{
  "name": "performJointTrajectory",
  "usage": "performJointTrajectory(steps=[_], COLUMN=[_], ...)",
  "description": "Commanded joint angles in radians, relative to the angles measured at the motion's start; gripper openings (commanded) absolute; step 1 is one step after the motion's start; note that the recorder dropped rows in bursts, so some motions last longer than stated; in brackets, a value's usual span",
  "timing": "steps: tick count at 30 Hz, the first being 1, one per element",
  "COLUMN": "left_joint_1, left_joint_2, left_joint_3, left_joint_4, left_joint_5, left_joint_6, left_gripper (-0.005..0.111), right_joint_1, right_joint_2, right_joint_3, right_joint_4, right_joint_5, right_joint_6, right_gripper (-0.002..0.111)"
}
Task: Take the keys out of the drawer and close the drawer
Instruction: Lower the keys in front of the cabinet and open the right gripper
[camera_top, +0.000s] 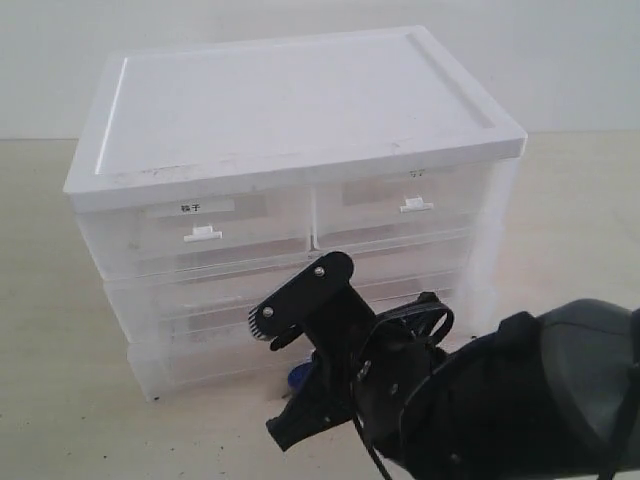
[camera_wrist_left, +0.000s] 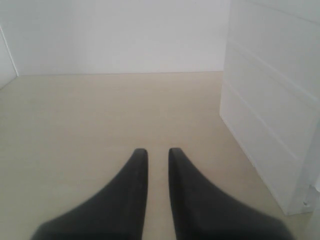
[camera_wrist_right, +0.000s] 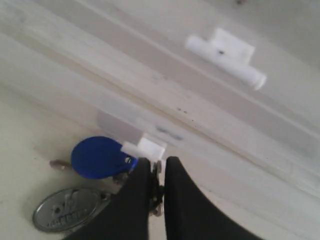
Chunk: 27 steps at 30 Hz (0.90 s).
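The robot's right gripper will let go of the keys on the table (camera_top: 319, 397) close in front of the bottom level of the cabinet.
My right gripper (camera_wrist_right: 159, 165) is shut on the keys (camera_wrist_right: 158, 175), pinching the metal ring between its black fingers. The round blue tag (camera_wrist_right: 97, 156) and the oval metal fob (camera_wrist_right: 65, 209) hang beside the fingers. In the exterior view the right gripper (camera_top: 295, 405) is low in front of the cabinet's bottom tier, with the blue tag (camera_top: 297, 375) showing just outside it. The drawer (camera_top: 200, 295) is the middle full-width one. The arm hides its handle there, and I cannot tell how far out it stands. My left gripper (camera_wrist_left: 158, 152) hovers over bare table, open by a narrow gap and holding nothing.
The white drawer cabinet (camera_top: 290, 100) stands on a beige table (camera_top: 50, 350); its side wall (camera_wrist_left: 270, 100) rises beside my left gripper. Two small labelled drawers (camera_top: 200, 225) form the top tier. Two white handles (camera_wrist_right: 225, 55), (camera_wrist_right: 145, 147) show ahead of my right gripper.
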Motion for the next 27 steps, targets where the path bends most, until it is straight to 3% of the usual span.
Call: performJointTrajectory(steps=[1,11,20,27], left_joint_1=[0.002,0.002,0.002,0.002], left_joint_2=[-0.003,-0.003,-0.003,-0.003], left_joint_3=[0.004,0.004,0.004,0.004], left_joint_4=[0.000,0.000,0.000,0.000], left_joint_5=[-0.004,-0.004,-0.004,-0.004], left_joint_6=[0.000,0.000,0.000,0.000], left_gripper=[0.014,0.014,0.014,0.014], right_joint_1=[-0.039,-0.043,-0.042,-0.042], right_joint_2=[-0.001,-0.001,-0.001,-0.003], right_joint_3=[-0.036,-0.126,-0.126,-0.126], right_joint_4=[-0.007,-0.007,-0.007,0.015], right_joint_5=[0.028,0.006,-0.201,-0.142], right_joint_6=[0.001,-0.003,-0.029,-0.137], right_gripper=[0.000,0.000,0.000,0.000])
